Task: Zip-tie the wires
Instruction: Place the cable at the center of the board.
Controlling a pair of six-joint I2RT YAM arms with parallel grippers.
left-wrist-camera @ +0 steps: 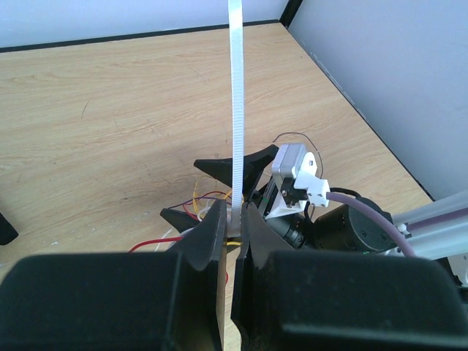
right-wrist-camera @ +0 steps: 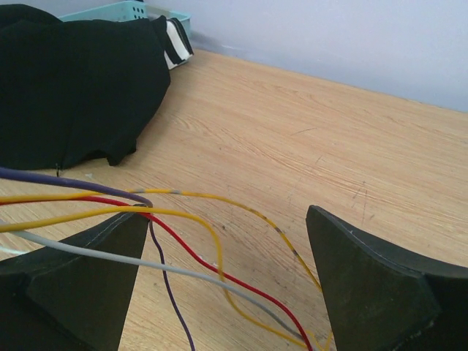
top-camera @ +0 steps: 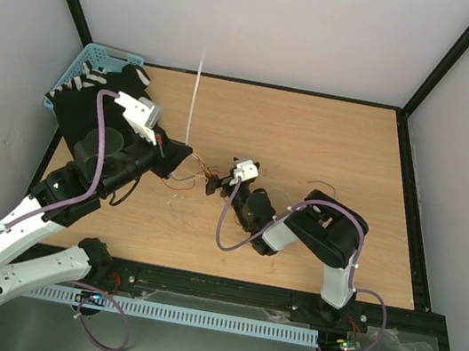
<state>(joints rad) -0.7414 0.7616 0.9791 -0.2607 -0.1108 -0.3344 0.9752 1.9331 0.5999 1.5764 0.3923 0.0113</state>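
Note:
My left gripper needs to release the white zip tie on bare wood point(top-camera: 239, 133) point(left-wrist-camera: 119, 146) between my right gripper and the far edge of the table.
A bundle of thin wires point(top-camera: 199, 171), yellow, red, purple and grey, hangs from my left gripper, held up above the wooden table. My left gripper point(left-wrist-camera: 233, 213) is shut on the white zip tie point(left-wrist-camera: 235, 88), which stands straight up from the wires; it also shows in the top view point(top-camera: 195, 97). My right gripper point(right-wrist-camera: 227, 248) is open, its fingers point(right-wrist-camera: 365, 274) low on either side of the loose wires point(right-wrist-camera: 212, 256), not gripping them. In the top view the right gripper point(top-camera: 218, 184) sits just right of the bundle, facing the left gripper point(top-camera: 186, 155).
A light blue basket point(top-camera: 91, 66) stands at the table's far left corner, partly under the black cloth. The black frame posts and grey walls enclose the table. The right arm's purple cable point(top-camera: 234, 230) loops over the table near its base.

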